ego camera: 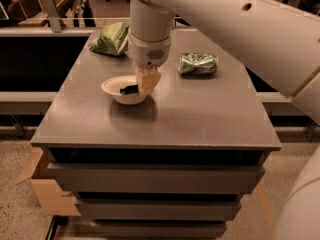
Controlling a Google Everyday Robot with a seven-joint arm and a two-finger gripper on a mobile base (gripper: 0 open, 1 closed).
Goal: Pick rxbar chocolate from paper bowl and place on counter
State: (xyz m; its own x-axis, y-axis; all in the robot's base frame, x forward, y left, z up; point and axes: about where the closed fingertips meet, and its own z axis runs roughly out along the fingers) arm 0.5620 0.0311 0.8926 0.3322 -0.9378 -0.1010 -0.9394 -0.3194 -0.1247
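The rxbar chocolate's end is pinched by my gripper at the paper bowl's rim, so next I open, back away and then reach into the bowl (pixel 129 89) for the bar again.
The off-white paper bowl (pixel 114 88) sits flat on the grey counter (pixel 200 114), left of its middle. The rxbar chocolate (pixel 129 89), a small dark bar, lies inside the bowl on its right side. My gripper (pixel 147 84) comes down from the white arm over the bowl's right rim. Its tan fingers (pixel 148 79) are closed on the right end of the bar, and the rest of the bar sticks out to the left, low in the bowl.
A green chip bag (pixel 111 38) lies at the counter's back left corner. A crushed green can (pixel 198 64) lies at the back right of the bowl. Drawers sit below the counter, and a cardboard box (pixel 42 189) stands on the floor at the left.
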